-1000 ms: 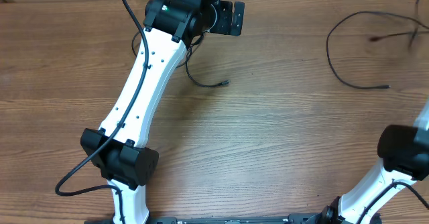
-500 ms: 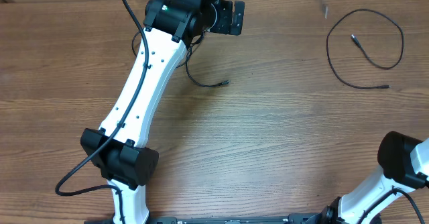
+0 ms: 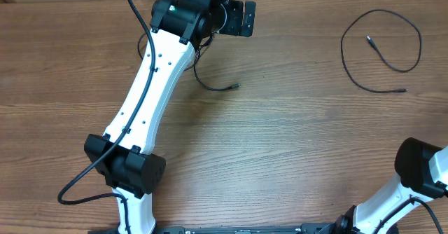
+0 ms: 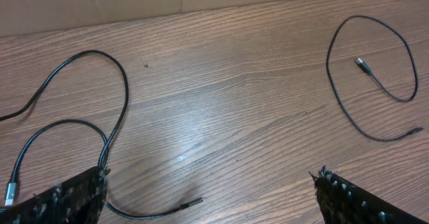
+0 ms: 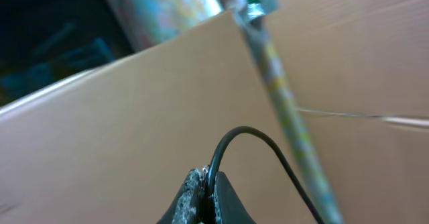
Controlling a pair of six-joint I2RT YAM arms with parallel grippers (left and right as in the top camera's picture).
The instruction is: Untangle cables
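Next, I release the third cable from my right gripper on the table (image 3: 440,94) next to the lone looped cable, away from my left arm.
One thin black cable (image 3: 381,50) lies alone in an open loop at the table's far right, both plug ends showing; it also shows in the left wrist view (image 4: 372,76). Another cable (image 3: 213,85) runs out from under my left arm. In the left wrist view it (image 4: 117,96) loops at the left, one plug end (image 4: 194,202) between the fingers. My left gripper (image 3: 241,18) (image 4: 211,177) is open and empty above this cable. My right gripper (image 5: 206,178) is shut on a thin black cable (image 5: 248,133) that arcs up and away to the right; it points at cardboard and is outside the overhead view.
A cardboard wall (image 4: 100,3) borders the table's far edge. My left arm (image 3: 150,87) stretches across the left half of the table. The right arm's elbow (image 3: 423,165) sits at the front right corner.
The right-hand cable was blurred and moving one second ago; it has since settled into a still loop on the table. The right arm's elbow shifted slightly. The left arm has not moved.
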